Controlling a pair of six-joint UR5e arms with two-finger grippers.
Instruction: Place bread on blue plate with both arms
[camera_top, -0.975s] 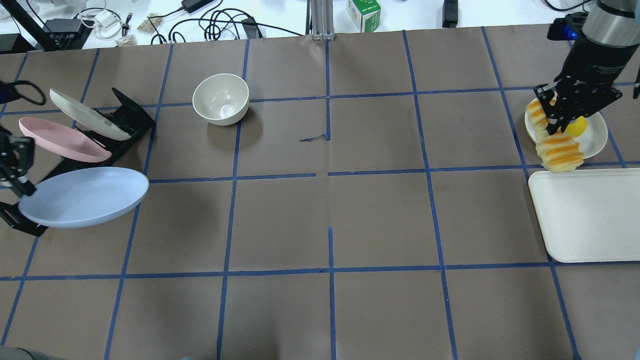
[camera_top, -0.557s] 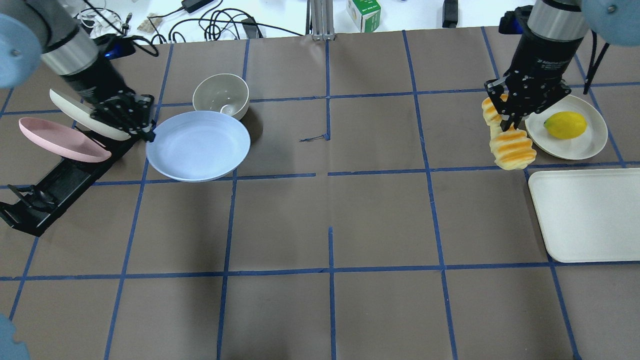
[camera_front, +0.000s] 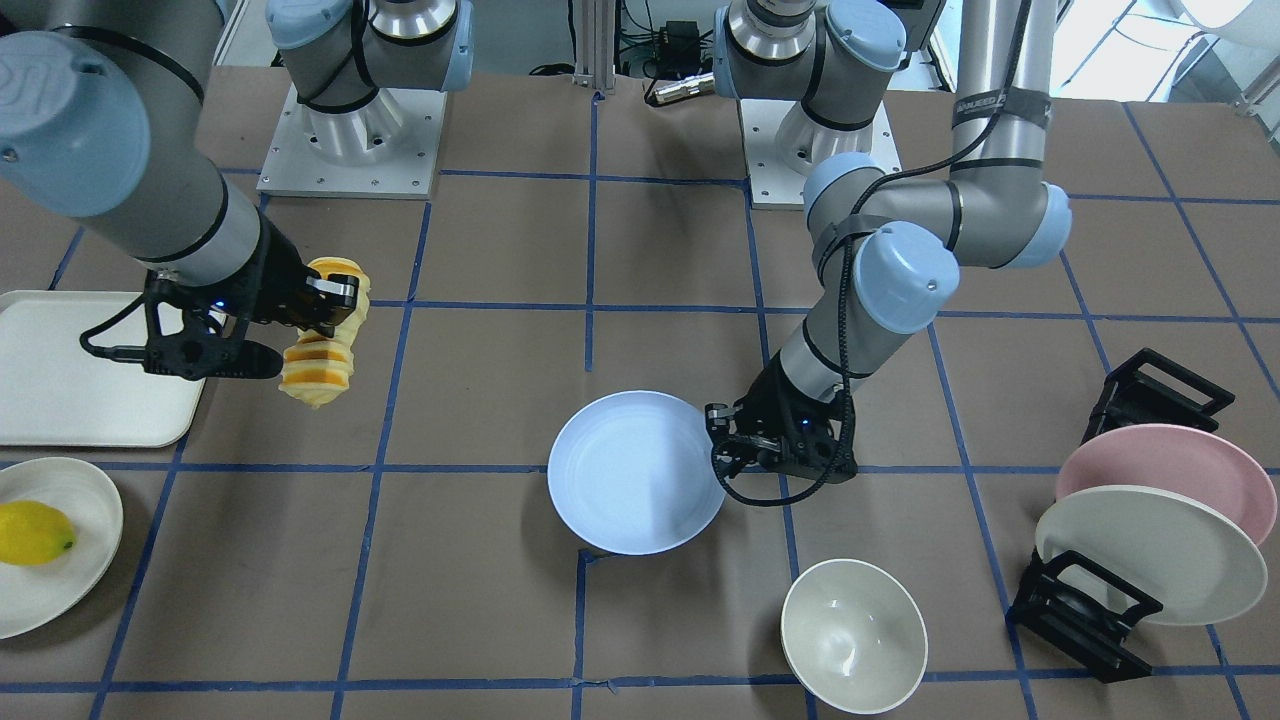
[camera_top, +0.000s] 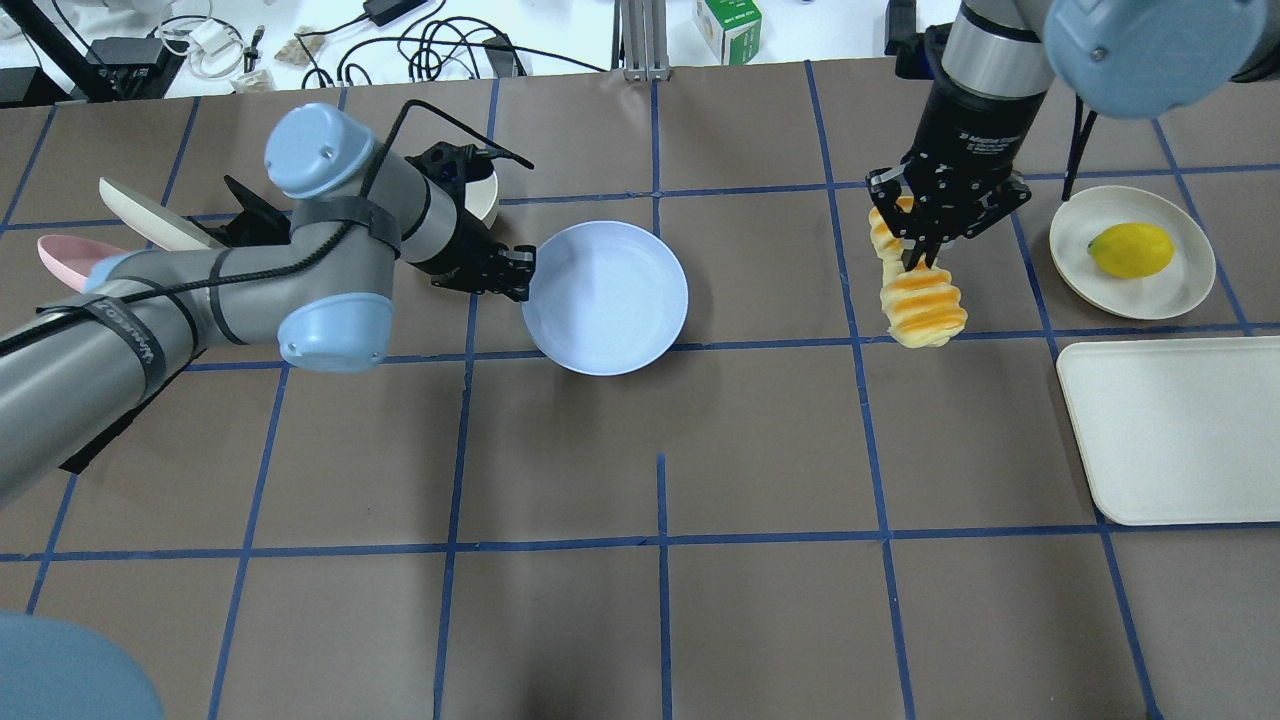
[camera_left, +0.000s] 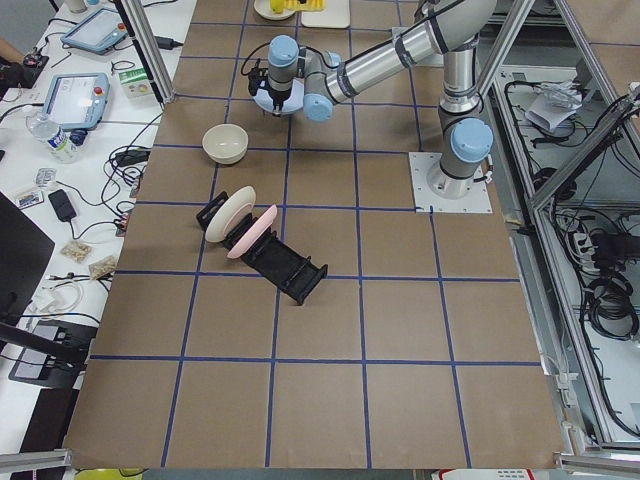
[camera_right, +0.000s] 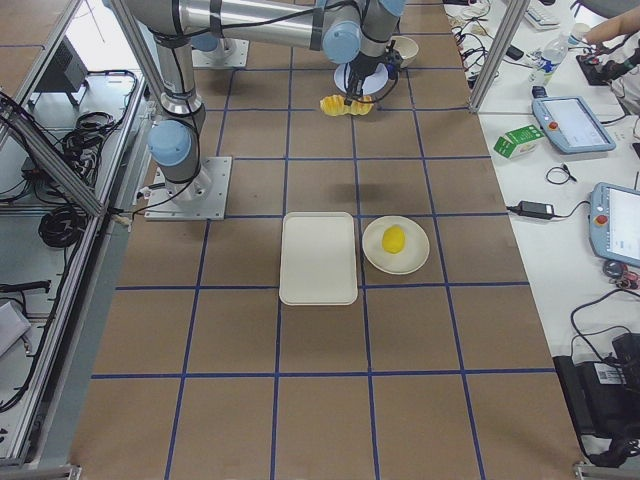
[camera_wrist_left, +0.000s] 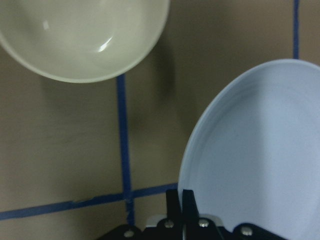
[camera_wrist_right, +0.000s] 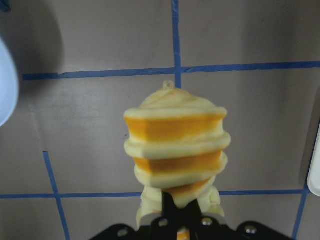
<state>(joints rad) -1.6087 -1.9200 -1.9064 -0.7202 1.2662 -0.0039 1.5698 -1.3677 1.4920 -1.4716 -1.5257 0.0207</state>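
Observation:
My right gripper will release the bread across the middle of the blue plate (camera_front: 596, 480), so that it lies flat inside the plate's rim.
My left gripper (camera_top: 520, 272) is shut on the rim of the blue plate (camera_top: 608, 297) and holds it near the table's middle; it also shows in the front view (camera_front: 718, 440), with the plate (camera_front: 634, 471), and in the left wrist view (camera_wrist_left: 182, 200), with the plate (camera_wrist_left: 260, 155). My right gripper (camera_top: 918, 262) is shut on the bread (camera_top: 918, 306), a ridged yellow-orange loaf that hangs from its jaws above the table, right of the plate. The bread shows in the front view (camera_front: 318, 368) and the right wrist view (camera_wrist_right: 175, 150).
A cream bowl (camera_front: 853, 635) stands just beyond the plate. A black rack (camera_front: 1085, 610) holds a pink plate (camera_front: 1160, 470) and a cream plate (camera_front: 1150, 552) at the left. A lemon (camera_top: 1130, 250) lies on a cream plate (camera_top: 1185, 290) and a white tray (camera_top: 1175, 430) lies at the right.
My left arm has carried the blue plate rightward from the rack to the table's middle. My right arm has carried the bread leftward, away from the lemon's plate.

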